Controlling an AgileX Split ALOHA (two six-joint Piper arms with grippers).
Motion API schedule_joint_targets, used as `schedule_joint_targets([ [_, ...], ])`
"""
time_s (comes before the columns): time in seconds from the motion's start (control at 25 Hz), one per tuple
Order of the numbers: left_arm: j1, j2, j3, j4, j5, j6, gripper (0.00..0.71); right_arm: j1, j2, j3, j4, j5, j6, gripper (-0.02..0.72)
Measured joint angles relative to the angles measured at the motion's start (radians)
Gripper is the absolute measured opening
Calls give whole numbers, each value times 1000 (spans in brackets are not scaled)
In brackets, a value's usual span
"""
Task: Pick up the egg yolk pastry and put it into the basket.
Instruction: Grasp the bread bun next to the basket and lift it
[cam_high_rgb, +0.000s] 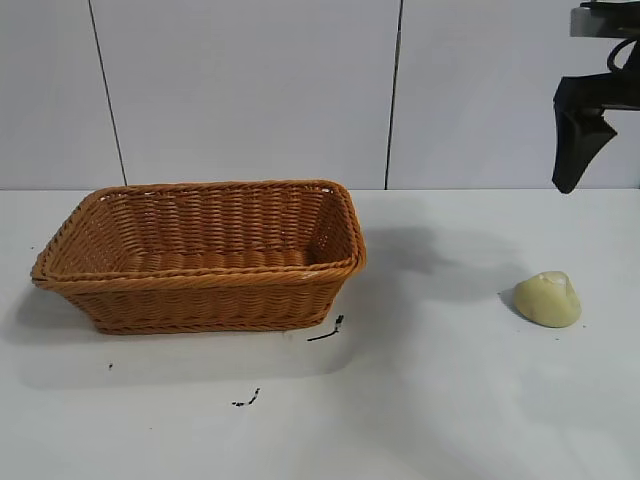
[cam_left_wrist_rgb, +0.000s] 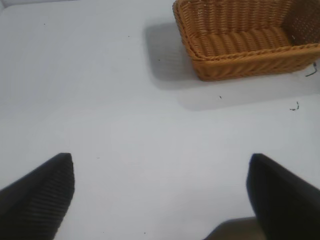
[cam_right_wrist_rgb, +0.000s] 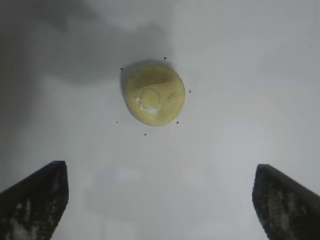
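Observation:
The fingers of my right gripper should close across the middle of the egg yolk pastry (cam_high_rgb: 549, 295) (cam_right_wrist_rgb: 154, 95), on the pastry's opposite rounded sides.
The egg yolk pastry (cam_high_rgb: 548, 298), a small pale yellow dome, lies on the white table at the right; it also shows in the right wrist view (cam_right_wrist_rgb: 153, 93). The orange-brown wicker basket (cam_high_rgb: 200, 292) stands at the left and holds nothing; its end shows in the left wrist view (cam_left_wrist_rgb: 240, 60). My right gripper (cam_high_rgb: 580, 150) hangs high above and in front of the pastry, open and empty (cam_right_wrist_rgb: 159, 172). My left gripper (cam_left_wrist_rgb: 161, 165) is open and empty over bare table, away from the basket; it is outside the exterior view.
Small black marks (cam_high_rgb: 325, 332) lie on the table in front of the basket. A white panelled wall (cam_high_rgb: 300, 90) stands behind the table.

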Motion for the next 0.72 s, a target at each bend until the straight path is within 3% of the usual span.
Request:
schedule_joint_targets([
  [0.4, 0, 0, 0, 0, 0, 0, 695, 35, 76, -5, -4, -94, -7, 690],
  [0.72, 0, 0, 0, 0, 0, 0, 695, 35, 223, -6, -4, -221, -7, 690],
])
